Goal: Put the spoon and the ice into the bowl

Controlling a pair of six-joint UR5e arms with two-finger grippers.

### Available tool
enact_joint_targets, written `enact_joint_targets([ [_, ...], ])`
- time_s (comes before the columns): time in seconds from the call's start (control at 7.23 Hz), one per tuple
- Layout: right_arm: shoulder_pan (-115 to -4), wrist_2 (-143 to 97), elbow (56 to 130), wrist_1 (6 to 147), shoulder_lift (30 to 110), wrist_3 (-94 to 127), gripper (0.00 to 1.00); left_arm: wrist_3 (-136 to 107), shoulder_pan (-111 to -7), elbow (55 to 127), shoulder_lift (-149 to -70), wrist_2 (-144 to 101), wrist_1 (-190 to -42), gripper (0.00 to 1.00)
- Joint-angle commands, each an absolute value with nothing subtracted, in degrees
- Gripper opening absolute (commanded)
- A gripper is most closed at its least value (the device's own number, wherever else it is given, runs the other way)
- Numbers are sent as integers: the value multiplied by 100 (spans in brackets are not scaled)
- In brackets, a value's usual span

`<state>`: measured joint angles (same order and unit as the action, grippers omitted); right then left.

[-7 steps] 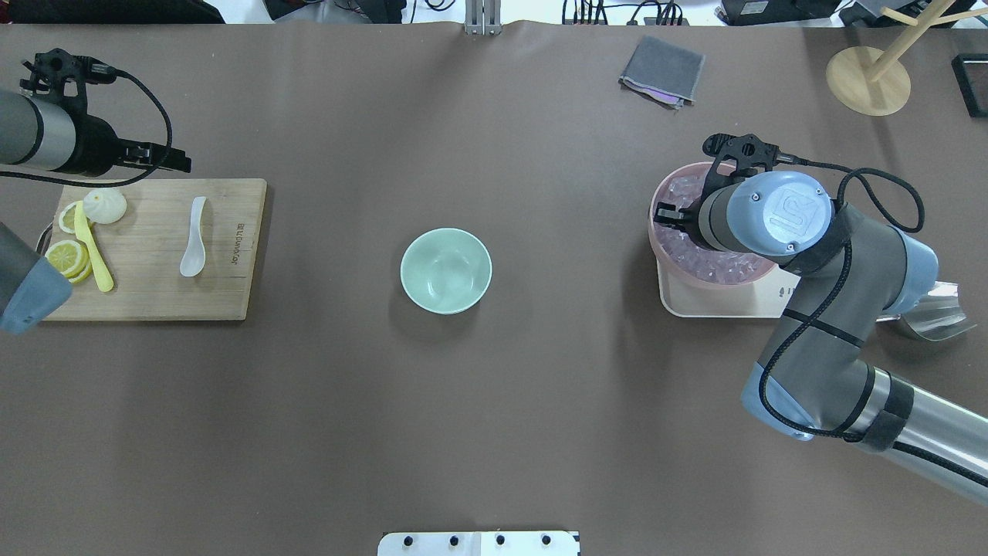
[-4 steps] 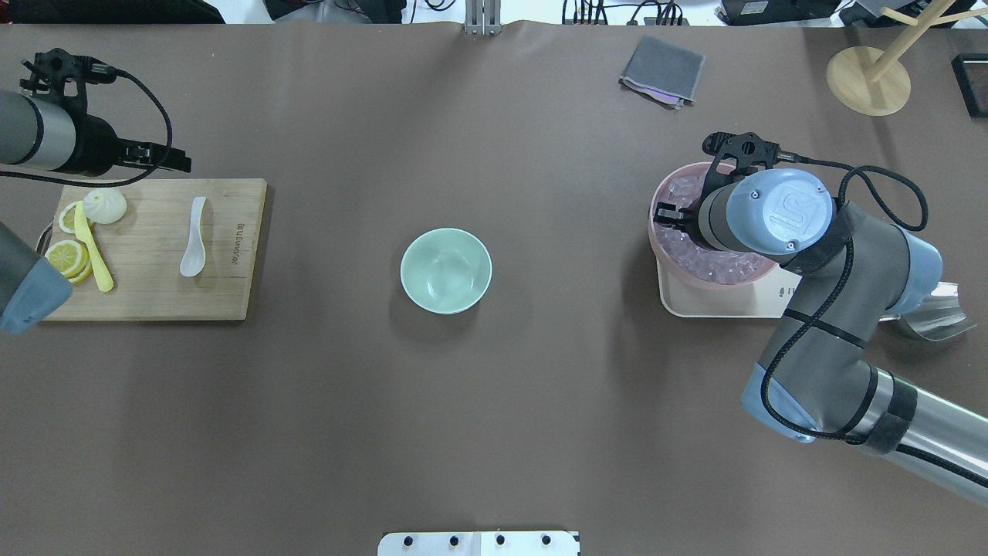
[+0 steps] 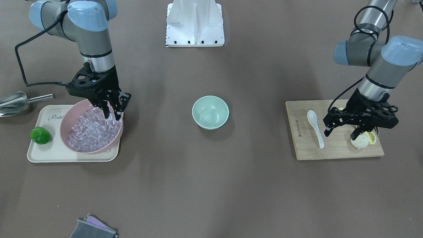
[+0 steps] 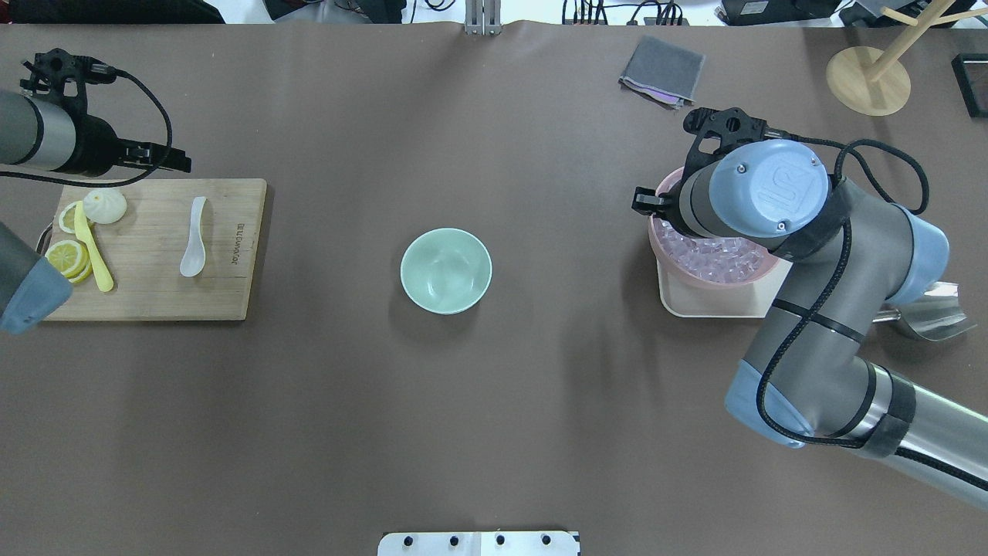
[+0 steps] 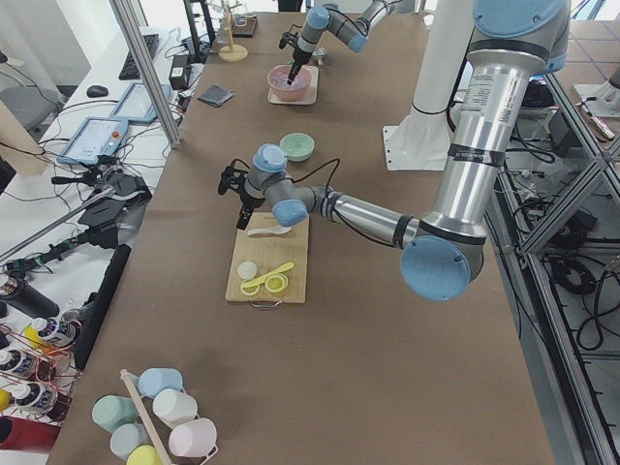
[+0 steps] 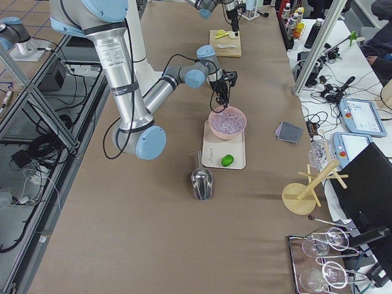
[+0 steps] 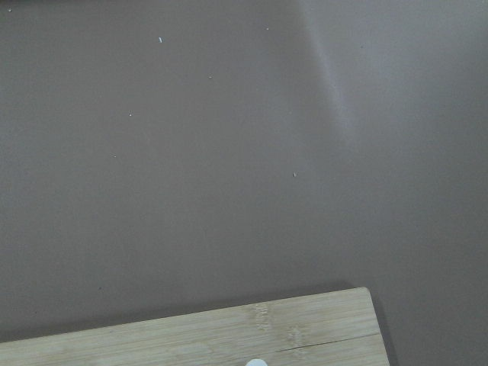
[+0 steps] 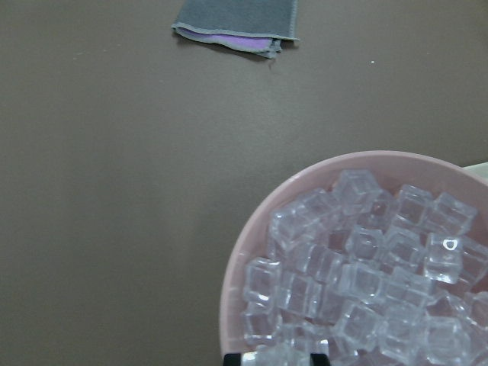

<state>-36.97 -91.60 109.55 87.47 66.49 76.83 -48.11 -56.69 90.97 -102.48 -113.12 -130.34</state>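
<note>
My right gripper needs to let the ice cube go above the empty mint-green bowl [image 3: 211, 120].
The white spoon [image 3: 315, 127] lies on the wooden cutting board [image 3: 333, 152]; it also shows in the overhead view [image 4: 193, 239]. The mint-green bowl [image 4: 446, 270] stands empty at the table's middle. Ice [image 3: 89, 132] fills the pink bowl [image 3: 66, 134] on a cream tray. My right gripper [image 3: 112, 114] hangs just above the pink bowl's edge nearest the green bowl, its fingers close together around what looks like one ice cube; in the right wrist view its fingertips [image 8: 232, 358] show at the bottom edge. My left gripper [image 3: 340, 132] is open over the board, between the spoon and the lemon.
Lemon slices [image 4: 65, 255] and a long yellow utensil [image 4: 93, 247] lie on the board's outer end. A lime [image 3: 40, 135] sits on the tray [image 3: 39, 155], with a steel scoop [image 3: 13, 99] beside it. A grey cloth [image 4: 662, 71] and a wooden stand [image 4: 868, 81] are at the far right.
My right gripper has risen out of the ice and shifted toward the table's far edge. The left arm, spoon and green bowl have not moved.
</note>
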Motion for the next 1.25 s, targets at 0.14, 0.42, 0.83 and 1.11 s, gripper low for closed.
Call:
enact_joint_targets([
  [0.14,-3525,-9167,10523,8851,5681,7760,0,-4790,-5669,9079,-10248,-11312,-13025,97],
  [0.42,-3184,-9027,10004,8842,5047,7804,0,-4808,-5669,9044,-10248,-11329,-13025,97],
  [0.83,-2463,-8456,9198,8833,4319,8234,0,-4808,-5669,8956,-10248,-11347,-13025,97],
  [1.11,-2076,-8175,8563,8807,3895,8306,0,-4808,-5669,8886,-10248,-11347,-13025,97],
])
